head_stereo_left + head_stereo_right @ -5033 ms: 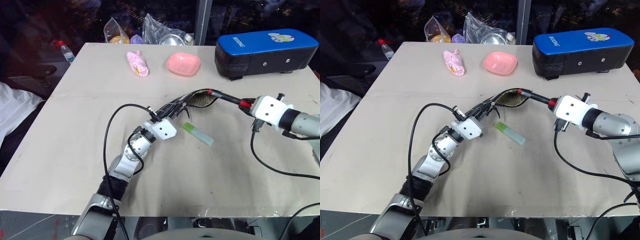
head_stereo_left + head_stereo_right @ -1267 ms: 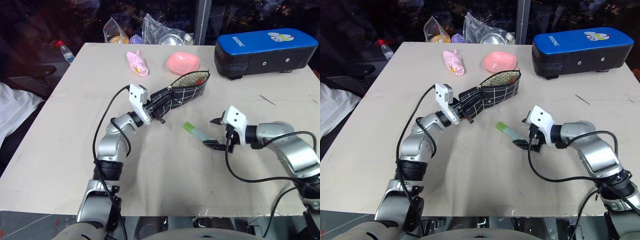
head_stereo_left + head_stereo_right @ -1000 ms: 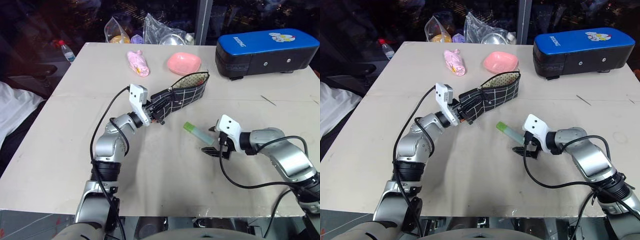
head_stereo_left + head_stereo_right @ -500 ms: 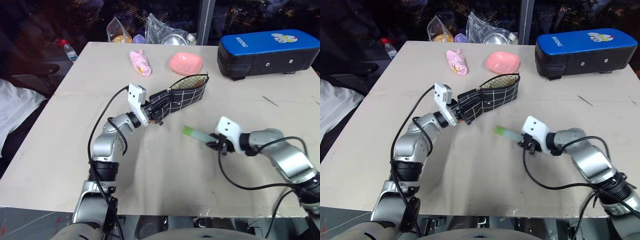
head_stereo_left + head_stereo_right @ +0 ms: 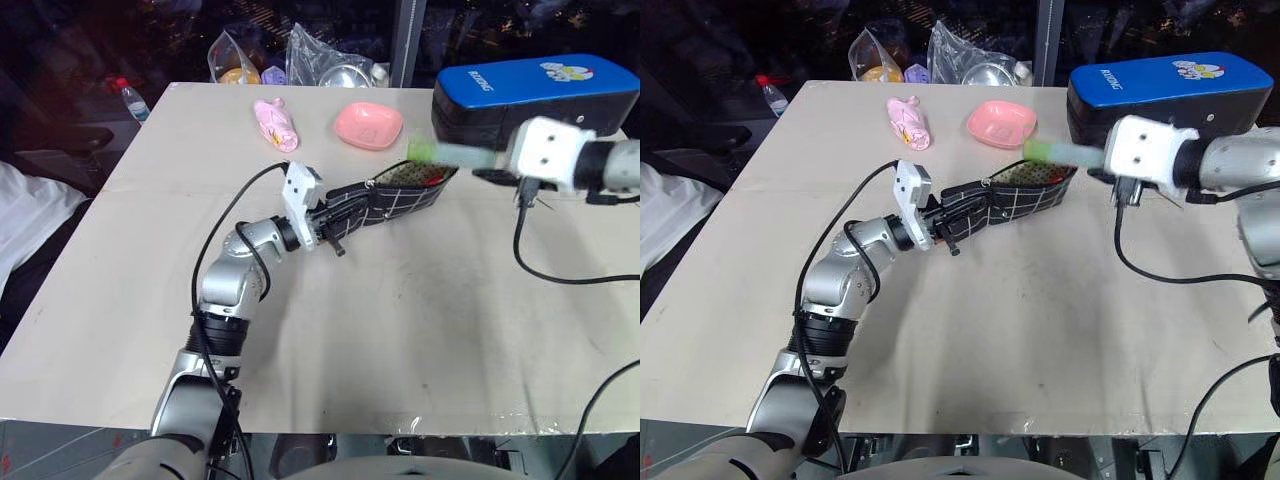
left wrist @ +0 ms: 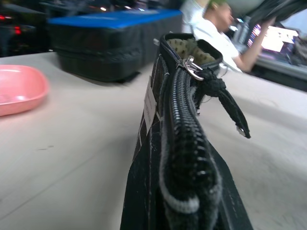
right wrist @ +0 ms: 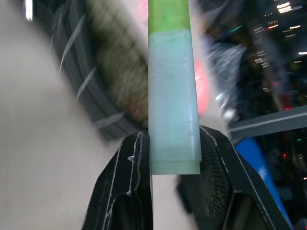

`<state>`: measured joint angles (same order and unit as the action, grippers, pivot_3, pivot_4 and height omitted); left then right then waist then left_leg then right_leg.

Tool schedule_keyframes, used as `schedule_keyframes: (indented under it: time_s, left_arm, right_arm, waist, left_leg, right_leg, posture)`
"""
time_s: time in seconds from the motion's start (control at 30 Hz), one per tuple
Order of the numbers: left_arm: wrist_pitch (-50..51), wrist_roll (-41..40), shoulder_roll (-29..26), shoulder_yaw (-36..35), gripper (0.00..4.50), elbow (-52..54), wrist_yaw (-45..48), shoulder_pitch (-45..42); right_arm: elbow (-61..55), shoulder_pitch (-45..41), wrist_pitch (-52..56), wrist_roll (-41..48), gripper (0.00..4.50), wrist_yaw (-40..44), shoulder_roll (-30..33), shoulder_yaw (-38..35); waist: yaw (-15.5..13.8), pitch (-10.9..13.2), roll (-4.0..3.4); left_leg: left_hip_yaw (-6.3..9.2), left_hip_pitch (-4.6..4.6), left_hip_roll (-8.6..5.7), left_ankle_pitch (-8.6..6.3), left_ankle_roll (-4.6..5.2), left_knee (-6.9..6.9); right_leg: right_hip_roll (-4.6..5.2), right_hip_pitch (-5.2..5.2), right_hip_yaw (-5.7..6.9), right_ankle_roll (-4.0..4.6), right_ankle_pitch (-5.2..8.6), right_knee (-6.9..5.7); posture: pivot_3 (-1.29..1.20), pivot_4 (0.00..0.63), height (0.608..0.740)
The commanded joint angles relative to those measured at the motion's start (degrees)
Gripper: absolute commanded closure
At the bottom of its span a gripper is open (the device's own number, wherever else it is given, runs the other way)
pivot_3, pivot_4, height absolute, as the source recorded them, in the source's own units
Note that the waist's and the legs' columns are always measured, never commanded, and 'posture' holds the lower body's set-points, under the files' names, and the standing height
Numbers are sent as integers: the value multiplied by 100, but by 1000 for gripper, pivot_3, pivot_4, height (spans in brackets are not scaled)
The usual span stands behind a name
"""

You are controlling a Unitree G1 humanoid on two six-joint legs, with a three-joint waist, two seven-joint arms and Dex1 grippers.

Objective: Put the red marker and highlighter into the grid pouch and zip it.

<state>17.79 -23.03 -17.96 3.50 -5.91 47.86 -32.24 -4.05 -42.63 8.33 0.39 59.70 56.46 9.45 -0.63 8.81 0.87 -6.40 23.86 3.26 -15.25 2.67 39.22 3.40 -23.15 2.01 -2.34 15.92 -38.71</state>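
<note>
Next, my right gripper lets the highlighter, now held just beyond the pouch's open end, go inside the opening of the grid pouch (image 5: 422, 176) (image 7: 128, 86), next to the red marker.
The grid pouch (image 5: 390, 203) is black with white lines and hangs just above the table, its mouth (image 5: 420, 177) open toward the right. My left gripper (image 5: 328, 226) is shut on its closed end; the zipper pull (image 6: 192, 64) sits near the open end. A bit of the red marker (image 5: 431, 182) shows inside the mouth. My right gripper (image 7: 175, 155) is shut on the pale green highlighter (image 5: 447, 152), holding it in the air just above and beyond the pouch's open end, lime cap pointing left. Both black fingers (image 7: 136, 182) press its sides.
A blue-and-black hard case (image 5: 530, 90) stands at the back right, close behind my right gripper. A pink bowl (image 5: 368, 125) and a pink packet (image 5: 275, 125) lie behind the pouch. Plastic bags (image 5: 330, 60) and a bottle (image 5: 130, 100) sit at the far edge.
My right gripper closed on the highlighter on the table and lifted it up and back to the pouch's open end. My left gripper carried the pouch a little to the right.
</note>
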Motion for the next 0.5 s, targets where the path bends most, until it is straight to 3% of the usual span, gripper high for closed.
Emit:
schedule_keyframes:
  time_s: [0.03, 0.33, 0.5]
  left_arm:
    - [-256, 97, 15, 57, 4500, 79, 125, -125]
    - [-665, 443, -1, 219, 4500, 25, 229, -39]
    - [-734, 502, 100, 268, 4500, 12, 261, -25]
  right_arm:
    - [299, -393, -1010, -518, 3734, 124, 109, 152]
    - [759, -618, -2363, -886, 3734, 525, -130, 527]
    - [702, -665, -2353, -858, 3734, 625, -490, 620]
  waist:
    - [0, 3, -3]
    - [1, 3, -4]
    - [0, 3, -4]
  left_leg:
    - [-1, 0, 0, 0, 0, 0]
    - [-3, -3, 4, 1, -2, 2]
    - [-3, -4, 5, 1, -2, 5]
  right_leg:
    - [0, 0, -1, 0, 0, 0]
    - [-1, -2, 0, 0, 0, -6]
    - [-1, -2, 1, 0, 0, -9]
  posture:
    - [0, 150, 740]
    - [0, 150, 740]
    - [0, 150, 740]
